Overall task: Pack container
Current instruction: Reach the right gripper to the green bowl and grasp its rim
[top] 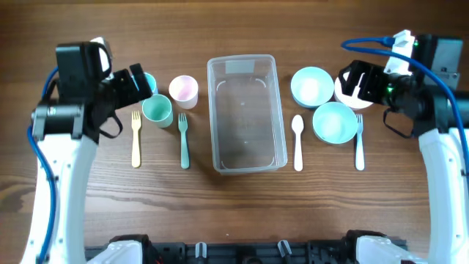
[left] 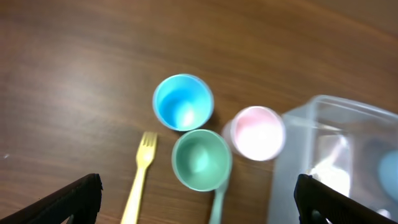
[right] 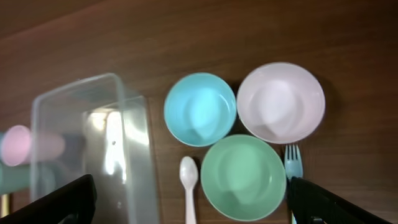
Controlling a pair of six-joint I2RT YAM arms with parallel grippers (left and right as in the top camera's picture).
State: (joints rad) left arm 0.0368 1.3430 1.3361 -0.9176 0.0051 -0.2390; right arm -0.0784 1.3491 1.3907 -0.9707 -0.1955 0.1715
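Observation:
The green bowl's rim (top: pixel 356 127) (right: pixel 285 185) beside the pale blue fork is the next place my right gripper should go to and close on.
The clear plastic container (top: pixel 212 117) stands at the table's middle with nothing in it; it also shows in the left wrist view (left: pixel 323 124) and the right wrist view (right: pixel 81 124). My left gripper (top: pixel 139 82) is open and empty, above the blue cup (left: pixel 183 102), green cup (left: pixel 201 159) and pink cup (left: pixel 256 132). My right gripper (top: pixel 357 81) is open and empty, above the blue bowl (right: pixel 199 109), pale pink bowl (right: pixel 281 101) and green bowl (right: pixel 242 177). In the wrist views both sets of jaws (left: pixel 199 205) (right: pixel 196 202) are spread wide.
A yellow fork (top: pixel 135 139) and a green fork (top: pixel 184 139) lie left of the container. A white spoon (top: pixel 297 143) and a pale blue fork (top: pixel 359 143) lie to its right. The cups sit at the left (top: pixel 157 110), the bowls at the right (top: pixel 311 86).

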